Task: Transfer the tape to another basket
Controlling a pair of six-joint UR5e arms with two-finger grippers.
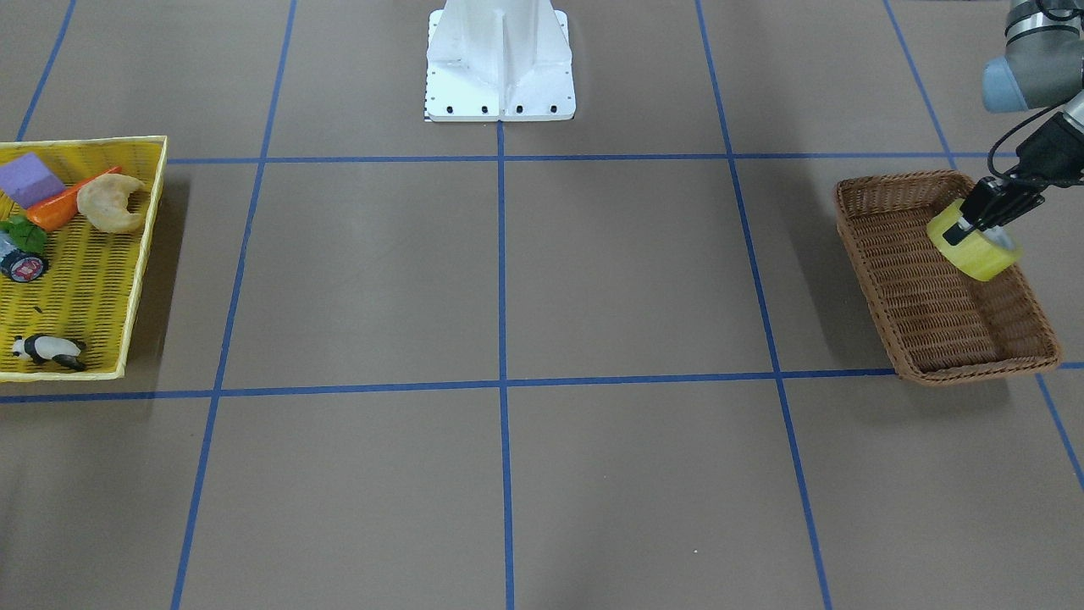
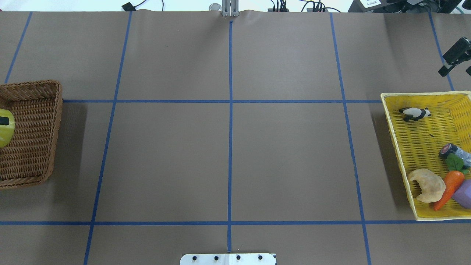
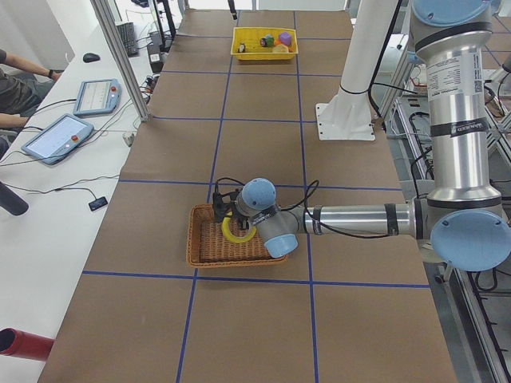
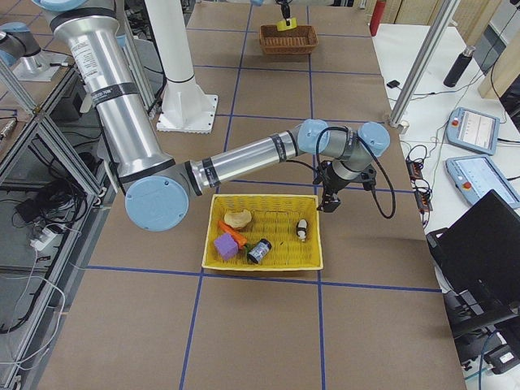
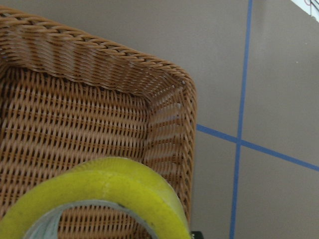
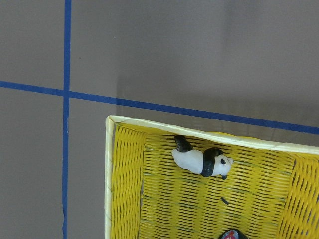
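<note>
Next, the left gripper releases the yellow tape above the woven bottom around the middle of the brown wicker basket [image 1: 935, 274].
The yellow tape [image 1: 981, 247] hangs tilted in my left gripper [image 1: 974, 227], which is shut on its rim with one finger through the core. It is held just above the near-robot part of the brown wicker basket [image 1: 931, 313], not resting on its floor. In the overhead view only an edge of the tape [image 2: 5, 128] shows over the basket [image 2: 35, 147] at the far left. The left wrist view shows the tape's rim [image 5: 107, 191] over the basket's weave [image 5: 75, 119]. My right gripper [image 2: 456, 66] hovers beyond the yellow mesh basket [image 2: 419, 147], its fingers apart and empty.
The yellow mesh basket [image 1: 93, 280] holds a toy panda [image 1: 47, 349], a croissant [image 1: 110, 203], a carrot [image 1: 63, 207], a purple block [image 1: 30, 180] and a small dark can [image 1: 21, 264]. The white robot base [image 1: 500, 68] stands at the table's middle back.
</note>
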